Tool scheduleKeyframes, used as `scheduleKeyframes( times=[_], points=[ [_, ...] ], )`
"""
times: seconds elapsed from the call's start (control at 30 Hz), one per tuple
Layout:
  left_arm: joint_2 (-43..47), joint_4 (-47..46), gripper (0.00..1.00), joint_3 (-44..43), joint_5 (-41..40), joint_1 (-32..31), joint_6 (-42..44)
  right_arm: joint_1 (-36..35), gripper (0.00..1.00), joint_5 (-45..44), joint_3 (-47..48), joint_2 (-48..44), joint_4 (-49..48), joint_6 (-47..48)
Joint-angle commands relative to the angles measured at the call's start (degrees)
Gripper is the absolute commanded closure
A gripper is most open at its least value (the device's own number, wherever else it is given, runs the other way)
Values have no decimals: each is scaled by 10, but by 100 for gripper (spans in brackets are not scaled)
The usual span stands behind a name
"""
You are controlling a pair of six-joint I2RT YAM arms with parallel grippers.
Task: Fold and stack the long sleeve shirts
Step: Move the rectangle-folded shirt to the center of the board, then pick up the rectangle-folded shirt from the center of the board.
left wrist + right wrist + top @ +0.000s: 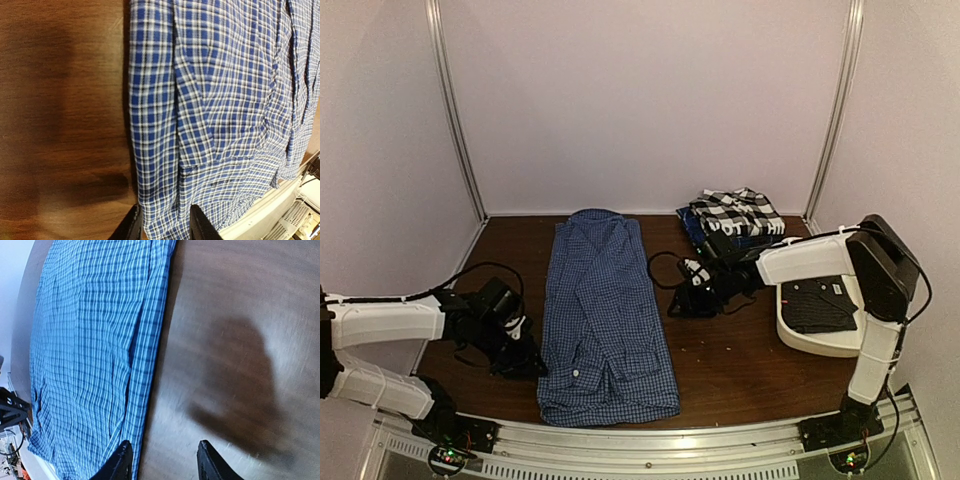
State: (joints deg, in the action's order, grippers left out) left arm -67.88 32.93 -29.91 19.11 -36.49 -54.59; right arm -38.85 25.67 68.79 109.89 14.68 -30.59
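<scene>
My right gripper needs to grip the blue-and-white fine-check shirt's long edge (666,367) near the hem, straight across from my left gripper.
The blue-and-white fine-check shirt (605,320) lies flat on the table as a long folded strip, collar at the far end. My left gripper (525,358) is low at its near left edge. In the left wrist view the gripper (165,225) is open, with the shirt's edge (210,100) between the fingers. My right gripper (682,303) is open just right of the shirt. In the right wrist view it (162,462) hovers over bare wood beside the shirt's edge (95,350). The black-and-white large-check shirt (738,212) lies folded on a dark blue one (735,238) at the back right.
A white plastic tub (810,340) with a dark cloth (817,303) in it stands at the right, beside the right arm. Pale walls enclose the brown table (730,370) on three sides. A metal rail (650,440) runs along the near edge.
</scene>
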Motion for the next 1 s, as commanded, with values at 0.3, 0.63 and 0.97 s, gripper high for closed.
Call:
scheduleKeyframes(
  times=[0.3, 0.63, 0.97],
  points=[
    [70, -11, 72, -36, 63, -8, 34, -80, 59, 12, -162, -132, -17, -76],
    [92, -68, 71, 59, 100, -103, -43, -95, 59, 18, -183, -138, -38, -93],
    [87, -64, 73, 111, 91, -142, -95, -109, 59, 28, -184, -123, -51, -93]
  ],
)
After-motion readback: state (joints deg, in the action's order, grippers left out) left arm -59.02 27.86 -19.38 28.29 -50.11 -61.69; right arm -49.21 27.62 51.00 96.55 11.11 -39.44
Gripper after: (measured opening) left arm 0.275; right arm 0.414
